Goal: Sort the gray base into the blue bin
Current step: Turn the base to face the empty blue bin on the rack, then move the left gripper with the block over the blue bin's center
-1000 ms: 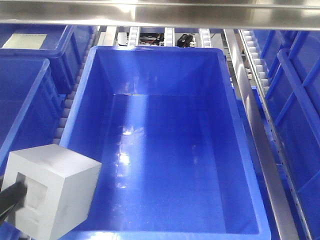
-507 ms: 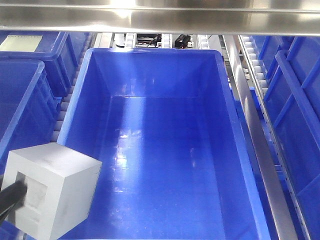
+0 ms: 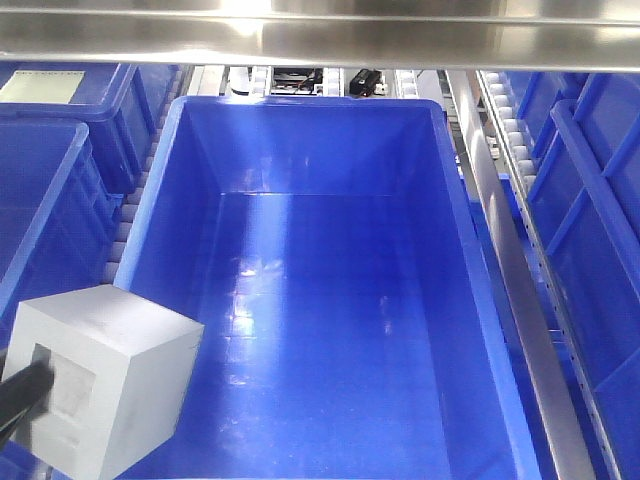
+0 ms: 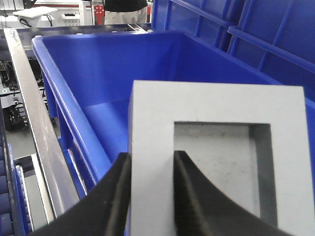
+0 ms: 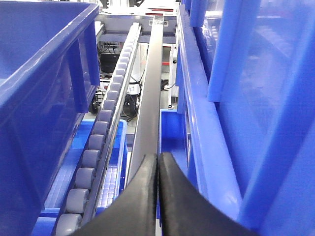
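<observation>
My left gripper will let go of the gray base near the middle of the blue bin's empty bottom (image 3: 293,332).
The gray base (image 3: 105,385) is a matte gray block with a square recess, held at the lower left of the front view over the blue bin's near left rim. The blue bin (image 3: 180,150) is a large empty crate filling the middle of that view. My left gripper (image 4: 150,160) is shut on the gray base (image 4: 216,105), one finger outside its wall and one inside the recess, with the blue bin (image 4: 64,98) behind. My right gripper (image 5: 157,157) is shut and empty, above a metal rail between crates.
More blue crates (image 3: 45,180) stand left and right (image 3: 600,220) of the bin. Roller tracks (image 3: 515,140) and a metal rail (image 3: 510,270) run along the bin's right side. A steel beam (image 3: 320,35) crosses overhead at the back.
The view shifted slightly between one second and half a second ago, so the bin sits a little lower and nearer. The gray base stays in my left gripper at the same place.
</observation>
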Robot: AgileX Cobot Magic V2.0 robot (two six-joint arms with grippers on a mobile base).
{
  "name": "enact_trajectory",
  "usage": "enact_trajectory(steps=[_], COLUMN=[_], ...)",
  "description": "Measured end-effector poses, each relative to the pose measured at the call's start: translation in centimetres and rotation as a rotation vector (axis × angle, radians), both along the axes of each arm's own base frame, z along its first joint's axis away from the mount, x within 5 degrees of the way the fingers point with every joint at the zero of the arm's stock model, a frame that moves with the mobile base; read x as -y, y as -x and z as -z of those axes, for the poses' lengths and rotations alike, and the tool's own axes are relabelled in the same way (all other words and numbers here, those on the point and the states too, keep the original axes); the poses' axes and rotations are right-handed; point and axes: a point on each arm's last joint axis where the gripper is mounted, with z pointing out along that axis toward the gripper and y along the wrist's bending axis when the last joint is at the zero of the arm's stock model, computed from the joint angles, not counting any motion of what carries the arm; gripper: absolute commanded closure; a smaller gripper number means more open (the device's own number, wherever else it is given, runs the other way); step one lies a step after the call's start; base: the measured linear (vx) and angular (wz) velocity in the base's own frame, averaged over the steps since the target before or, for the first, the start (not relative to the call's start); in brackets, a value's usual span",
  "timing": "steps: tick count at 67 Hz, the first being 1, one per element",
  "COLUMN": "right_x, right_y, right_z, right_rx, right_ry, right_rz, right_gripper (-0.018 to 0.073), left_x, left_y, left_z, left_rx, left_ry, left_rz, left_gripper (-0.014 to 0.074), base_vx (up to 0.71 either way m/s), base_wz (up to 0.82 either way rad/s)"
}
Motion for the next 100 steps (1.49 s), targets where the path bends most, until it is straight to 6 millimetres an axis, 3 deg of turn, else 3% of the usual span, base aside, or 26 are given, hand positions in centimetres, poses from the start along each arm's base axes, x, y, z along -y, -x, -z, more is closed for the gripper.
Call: enact_trajectory(steps=[22, 30, 40, 50, 69, 82, 100], right_x=[0.0, 0.0, 0.0, 0.0, 0.0, 0.0, 0.0], right_y=[0.0, 0.0, 0.0, 0.0, 0.0, 0.0, 0.0], right_z=[0.0, 0.0, 0.0, 0.0, 0.0, 0.0, 0.0], right_rx=[0.0, 0.0, 0.0, 0.0, 0.0, 0.0, 0.0], right_ry=[0.0, 0.0, 0.0, 0.0, 0.0, 0.0, 0.0], right_rz=[0.0, 0.0, 0.0, 0.0, 0.0, 0.0, 0.0], right_gripper=[0.0564, 0.0564, 0.0564, 0.0564, 0.0564, 0.0564, 0.0564], left_x=[0.0, 0.5, 2.3, 5.0, 10.2, 12.9, 15.1], left_y=[0.0, -0.7, -3.4, -7.6, -15.7, -20.1, -23.7], left_z=[-0.1, -1.4, -4.6, -5.9, -3.5, -1.3, 2.5], left_rx=[-0.01, -0.035, -0.056, -0.134, -0.304, -0.398, -0.513], left_ry=[0.02, 0.034, 0.026, -0.023, -0.135, -0.201, -0.277], left_rz=[0.0, -0.005, -0.002, -0.004, -0.01, -0.026, -0.047], left_gripper=[0.0601, 0.0596, 0.0594, 0.0594, 0.0589, 0.058, 0.057], base_vx=[0.0, 0.0, 0.0, 0.0, 0.0, 0.0, 0.0], base_wz=[0.0, 0.0, 0.0, 0.0, 0.0, 0.0, 0.0])
